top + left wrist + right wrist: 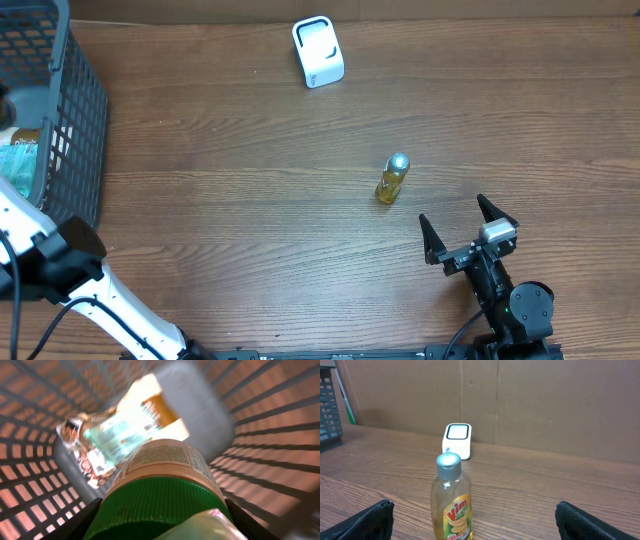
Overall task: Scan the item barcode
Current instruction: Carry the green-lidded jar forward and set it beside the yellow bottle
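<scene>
My left gripper is to set down and let go of the jar on the table (pixel 327 193) next to the yellow Vim bottle, on that bottle's basket side.
In the left wrist view my left gripper (pixel 162 522) is down inside the basket (pixel 260 435), shut on a jar (pixel 167 467) with a ribbed green lid (pixel 150 505). The black fingers (pixel 87 521) press on both sides of the lid. A pale green wrapper (pixel 212 527) covers part of the lid close to the camera. A yellow Vim bottle (pixel 392 178) stands upright mid-table. My right gripper (pixel 452 210) sits open just in front of it, apart from the bottle (pixel 451 500). The white scanner (pixel 318 52) stands at the table's far edge, also visible behind the bottle as the scanner (pixel 457 440).
The grey basket (pixel 70 120) stands at the table's left edge with my left arm (pixel 70 265) reaching into it. Below the jar a shiny printed packet (pixel 120 430) lies on the basket floor. A cardboard wall (pixel 545 405) backs the table.
</scene>
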You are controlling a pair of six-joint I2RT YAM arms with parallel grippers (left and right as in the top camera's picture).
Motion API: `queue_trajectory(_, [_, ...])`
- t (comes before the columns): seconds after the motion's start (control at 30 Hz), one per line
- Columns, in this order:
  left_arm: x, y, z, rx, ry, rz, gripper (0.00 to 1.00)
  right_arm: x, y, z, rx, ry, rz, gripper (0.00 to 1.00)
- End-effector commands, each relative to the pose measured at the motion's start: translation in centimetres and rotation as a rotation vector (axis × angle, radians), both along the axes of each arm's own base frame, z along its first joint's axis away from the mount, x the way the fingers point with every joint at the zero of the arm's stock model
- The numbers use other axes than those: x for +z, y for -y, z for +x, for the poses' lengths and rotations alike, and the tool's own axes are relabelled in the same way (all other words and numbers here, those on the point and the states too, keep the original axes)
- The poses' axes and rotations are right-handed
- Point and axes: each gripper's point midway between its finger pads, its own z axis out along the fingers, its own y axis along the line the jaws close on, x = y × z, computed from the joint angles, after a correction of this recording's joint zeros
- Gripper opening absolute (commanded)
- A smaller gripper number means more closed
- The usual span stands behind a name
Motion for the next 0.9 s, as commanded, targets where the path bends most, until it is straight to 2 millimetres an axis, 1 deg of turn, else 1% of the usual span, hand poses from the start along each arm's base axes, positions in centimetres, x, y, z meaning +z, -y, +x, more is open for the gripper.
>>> queue_trajectory(0.0, [6.0, 4.1, 0.4, -0.083, 0.190, 0.007, 0.51, -0.2, 0.2, 0.1, -0.013, 0.001, -0.003, 1.00])
queue_trajectory(0.07, [7.5, 6.0, 0.9, -0.134, 0.242, 0.003, 0.50, -0.2, 0.2, 0.1, -0.013, 0.002, -0.003, 1.00])
queue_trajectory(0.13, [8.4, 8.3, 1.5, -0.194, 0.272, -0.010, 0.49, -0.2, 0.2, 0.1, -0.013, 0.002, -0.003, 1.00])
queue_trajectory(0.23, [9.2, 11.9, 2.5, -0.286, 0.296, -0.026, 0.48, -0.2, 0.2, 0.1, -0.013, 0.002, -0.003, 1.00])
queue_trajectory(0.33, [9.5, 15.7, 3.6, -0.377, 0.302, -0.039, 0.47, -0.3, 0.2, 0.1, -0.013, 0.001, -0.003, 1.00])
queue_trajectory(0.43, [9.4, 19.7, 4.5, -0.469, 0.298, -0.051, 0.45, -0.2, 0.2, 0.1, -0.013, 0.002, -0.003, 1.00])
queue_trajectory(0.57, [9.3, 24.9, 5.2, -0.590, 0.289, -0.063, 0.43, -0.2, 0.2, 0.1, -0.013, 0.002, -0.003, 1.00])
queue_trajectory(0.73, [8.6, 30.8, 5.3, -0.694, 0.249, -0.035, 0.43, -0.2, 0.2, 0.1, -0.013, 0.001, -0.003, 1.00])
queue_trajectory(0.87, [7.1, 35.3, 4.9, -0.792, 0.190, -0.038, 0.44, -0.2, 0.2, 0.1, -0.013, 0.002, -0.003, 1.00])
